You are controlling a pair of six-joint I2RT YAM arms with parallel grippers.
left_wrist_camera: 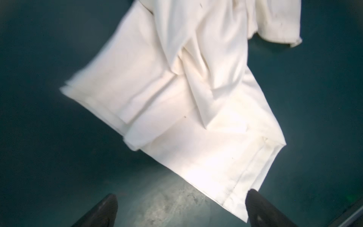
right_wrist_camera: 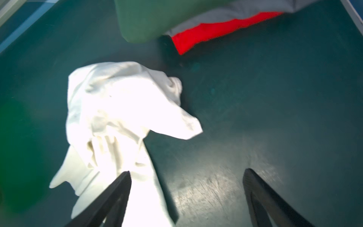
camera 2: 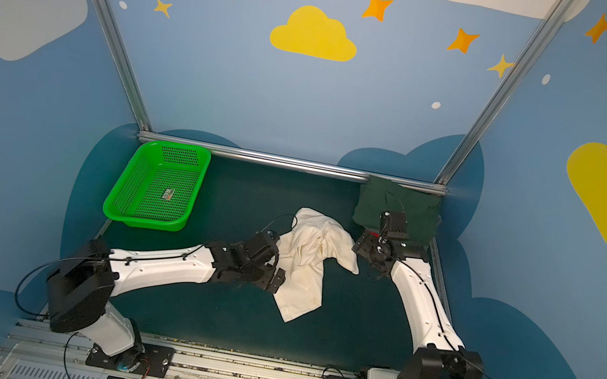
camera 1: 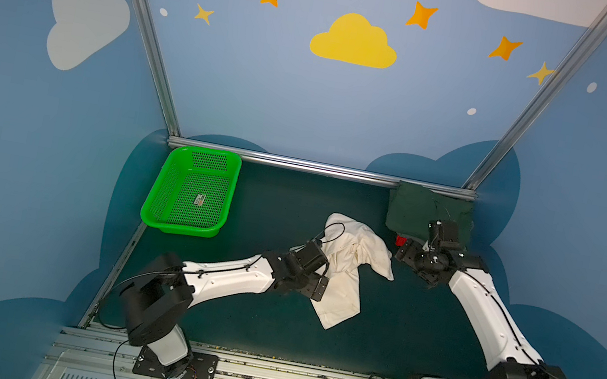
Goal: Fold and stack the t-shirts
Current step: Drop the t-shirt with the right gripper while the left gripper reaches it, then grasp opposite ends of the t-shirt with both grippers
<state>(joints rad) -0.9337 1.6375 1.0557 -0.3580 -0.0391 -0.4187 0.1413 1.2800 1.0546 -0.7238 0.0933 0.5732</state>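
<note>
The cream-white t-shirt's bunched edge (camera 1: 380,245) (right_wrist_camera: 175,86) faces the pile, just behind the pointed corner of the cream-white t-shirt. Next, my right gripper closes on it there.
A cream-white t-shirt (camera 1: 347,266) (camera 2: 308,261) lies crumpled in the middle of the dark mat. Its hem end (left_wrist_camera: 196,157) points toward the front. At the back right corner sits a pile of folded t-shirts with the dark green one (camera 1: 416,210) (camera 2: 388,203) (right_wrist_camera: 157,17) on top, then grey (right_wrist_camera: 225,14) and red (right_wrist_camera: 216,29) under it. My left gripper (left_wrist_camera: 182,194) hangs open over bare mat at the hem's corner, holding nothing. My right gripper (right_wrist_camera: 187,172) is open and empty, just right of the cream shirt and in front of the pile.
A bright green perforated basket (camera 1: 191,192) (camera 2: 157,186) stands at the back left. An aluminium rail (camera 1: 318,168) runs along the table's back edge. The pile's corner sits against the right edge rail (right_wrist_camera: 351,11).
</note>
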